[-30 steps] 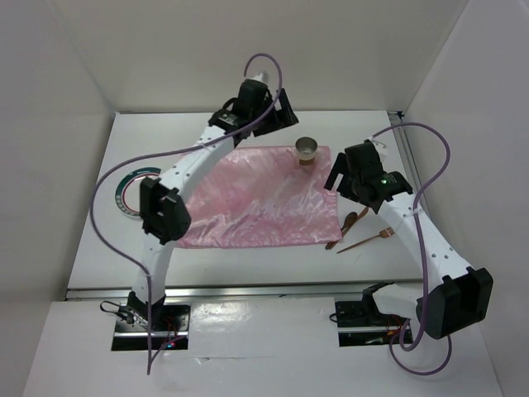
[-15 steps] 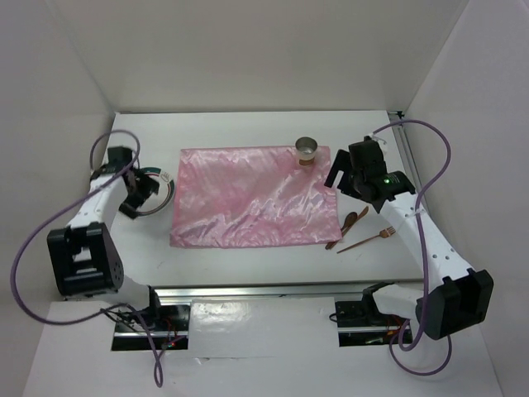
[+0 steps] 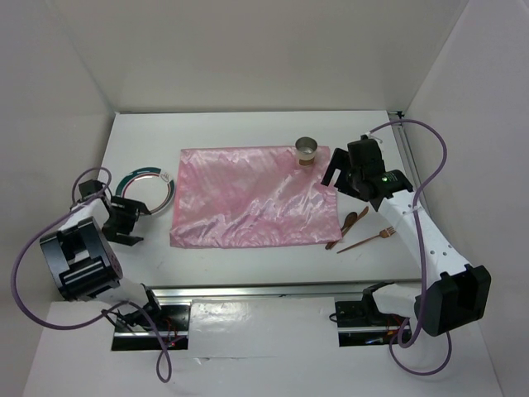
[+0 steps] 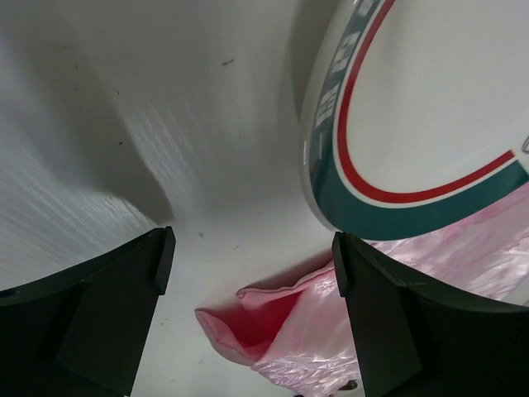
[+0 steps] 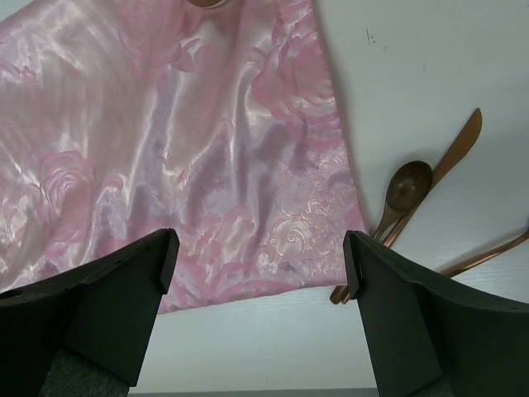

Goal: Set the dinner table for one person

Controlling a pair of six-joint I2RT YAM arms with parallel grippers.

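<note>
My right gripper closes next on the handle [image 3: 345, 227] [image 5: 383, 225] of the wooden spoon, below the spoon's bowl, where the spoon lies by the pink cloth.
The dinner table [image 3: 248, 132] is a white tabletop. A shiny pink cloth [image 3: 248, 203] lies spread on its middle. A white plate [image 3: 142, 188] with a teal and red rim sits left of the cloth. A metal cup [image 3: 307, 150] stands on the cloth's far right corner. A wooden spoon [image 3: 354, 221], knife [image 3: 337, 237] and fork [image 3: 368, 240] lie right of the cloth. My left gripper [image 3: 126, 222] is open and empty, low beside the plate's near left edge. My right gripper [image 3: 335, 175] is open and empty above the cloth's right edge.
In the left wrist view the plate [image 4: 430, 107] fills the upper right and a folded cloth corner [image 4: 273, 331] lies between my fingers [image 4: 91, 314]. In the right wrist view the spoon [image 5: 405, 190] and knife [image 5: 450, 153] lie right of the cloth [image 5: 207, 141].
My left arm swung from the far side of the cloth over to the left and down beside the plate. The right arm shifted only slightly.
</note>
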